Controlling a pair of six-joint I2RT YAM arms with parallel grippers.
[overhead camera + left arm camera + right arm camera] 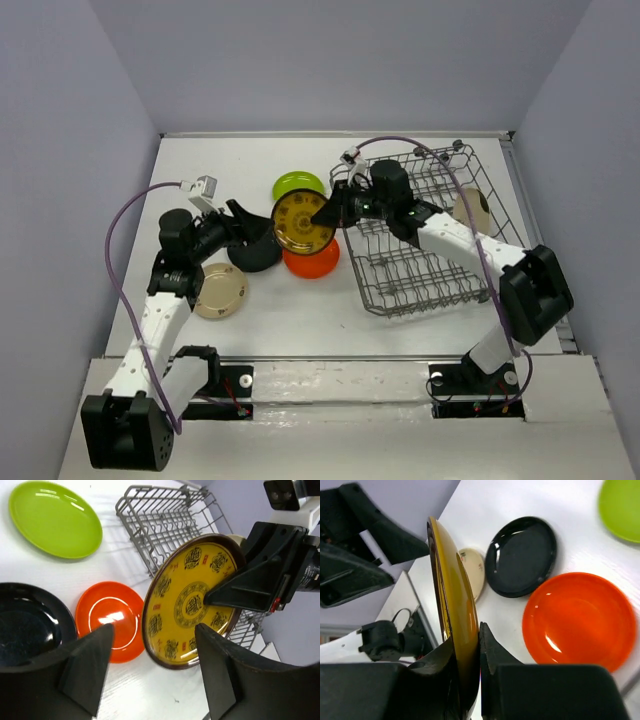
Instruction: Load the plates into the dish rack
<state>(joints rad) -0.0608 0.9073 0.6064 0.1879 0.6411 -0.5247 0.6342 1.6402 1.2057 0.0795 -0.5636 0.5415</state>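
Next, my right gripper releases the yellow plate in the dish rack wires [446,226] next to the pale round object. The yellow plate is now held face-up above the table.
The yellow plate with a dark pattern [303,222] is held face-up above the table, and my right gripper [325,213] is shut on its rim [467,635]. My left gripper [252,222] is open just left of this plate, its fingers [95,650] apart from it. The orange plate [316,262] lies beneath, the lime green plate [298,184] behind, the black plate [255,254] under the left gripper, and the beige plate [220,291] nearer the front. The grey wire dish rack [400,300] sits on the right under the right arm.
A pale round object [472,208] rests at the rack's right side. The table's right edge runs close to the rack. The left arm's purple cable [125,215] loops out to the left.
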